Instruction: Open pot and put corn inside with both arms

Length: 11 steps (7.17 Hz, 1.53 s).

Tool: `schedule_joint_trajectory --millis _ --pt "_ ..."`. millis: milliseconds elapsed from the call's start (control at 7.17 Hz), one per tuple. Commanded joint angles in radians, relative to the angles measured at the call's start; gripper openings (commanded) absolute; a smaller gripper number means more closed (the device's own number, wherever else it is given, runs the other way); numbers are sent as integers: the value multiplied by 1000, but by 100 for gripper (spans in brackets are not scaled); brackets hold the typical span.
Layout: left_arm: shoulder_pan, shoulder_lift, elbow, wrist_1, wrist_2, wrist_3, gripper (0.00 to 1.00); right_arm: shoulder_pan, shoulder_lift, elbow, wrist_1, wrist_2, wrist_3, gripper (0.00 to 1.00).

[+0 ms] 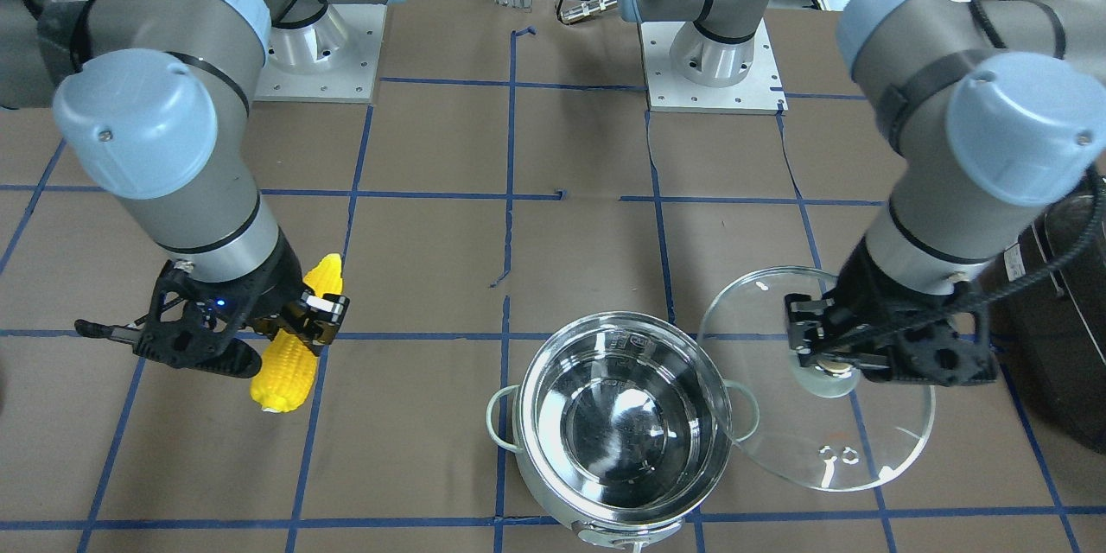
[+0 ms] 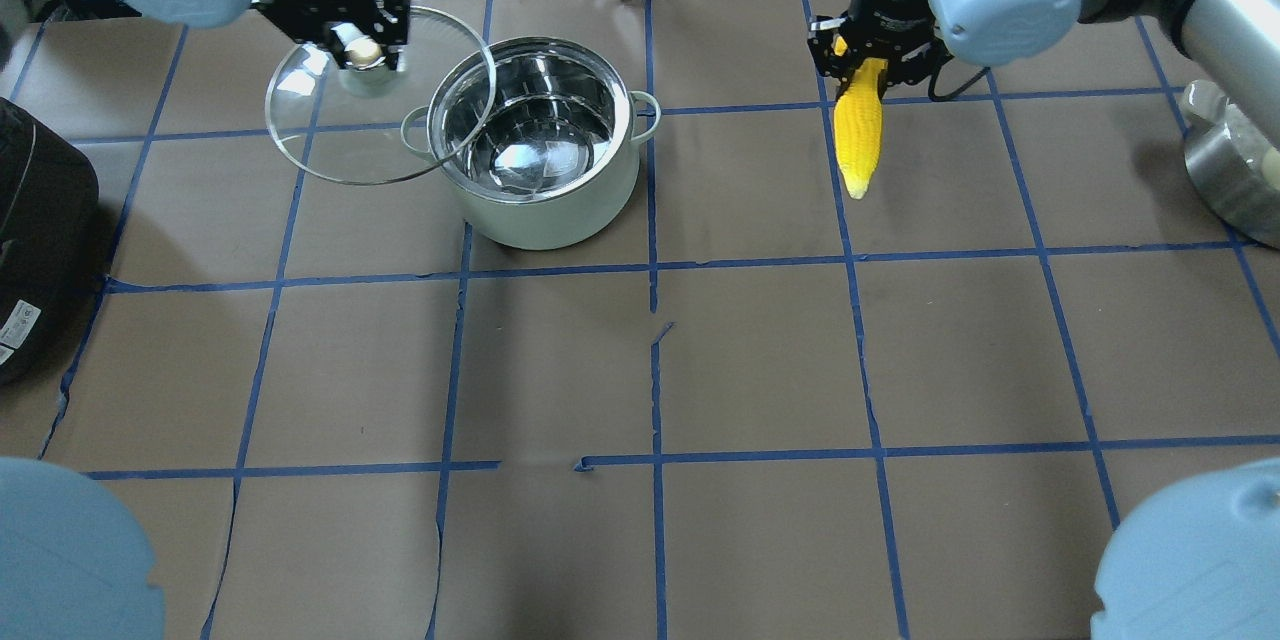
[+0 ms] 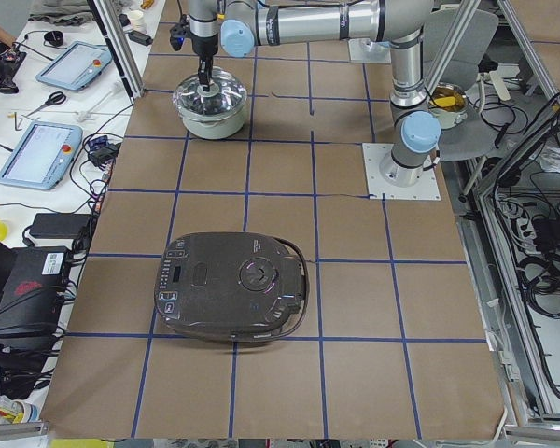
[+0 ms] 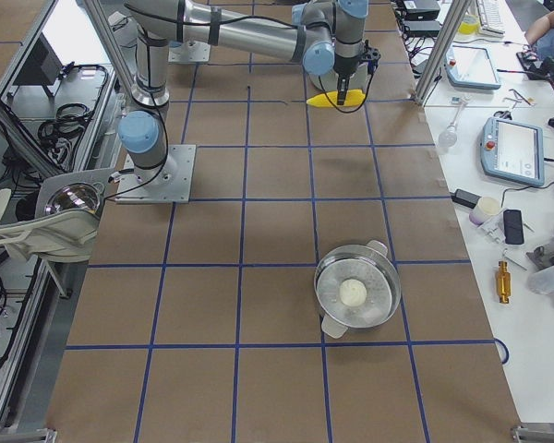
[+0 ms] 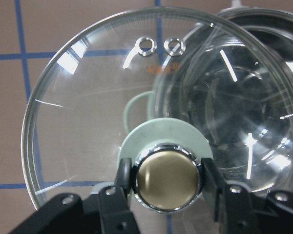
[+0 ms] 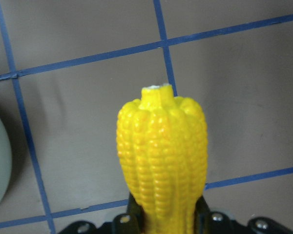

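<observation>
Next, my left gripper releases the glass lid on the blue tape crossing (image 1: 843, 355) (image 5: 166, 173) between the steel pot and black appliance.
The steel pot (image 1: 553, 389) stands open and empty on the table; it also shows in the overhead view (image 2: 545, 210). My left gripper (image 1: 834, 359) is shut on the brass knob (image 5: 168, 178) of the glass lid (image 1: 864, 441). It holds the lid beside the pot, overlapping the pot's rim and one handle (image 2: 330, 135). My right gripper (image 2: 868, 60) is shut on the yellow corn (image 2: 860, 135), well to the side of the pot. The corn's free end points away from the fingers in the right wrist view (image 6: 161, 151).
A large black appliance (image 2: 35, 240) sits well in from the table edge on my left, close to the left arm. A second steel pot (image 2: 1235, 170) with something white inside stands at the far right. Blue tape lines grid the brown table cover.
</observation>
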Motion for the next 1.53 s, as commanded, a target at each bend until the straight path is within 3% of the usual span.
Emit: schedule_joint_trajectory --millis 0,140,279,419,837,977,1116,1256,1395 --pt "201 18 -60 36 1 254 33 151 102 -181 35 -57 106 0" --pt "252 15 -130 66 -9 289 30 201 163 -282 70 -64 156 0" --pt "259 15 -222 197 -29 304 29 250 221 -361 75 -64 206 0" --pt "262 21 -311 246 -29 306 28 284 272 -422 75 -58 236 0" --pt "282 21 -402 274 -57 353 27 337 372 -538 61 -52 308 0" --pt "284 6 -421 347 -58 372 27 350 386 -538 20 -28 304 16" --pt "285 -3 -430 375 -84 395 27 361 407 -534 0 -15 275 43" --pt "285 -4 -433 377 -91 395 27 361 418 -534 -5 -20 154 55" --pt "285 -4 -448 377 -91 386 27 361 418 -532 -6 -21 123 98"
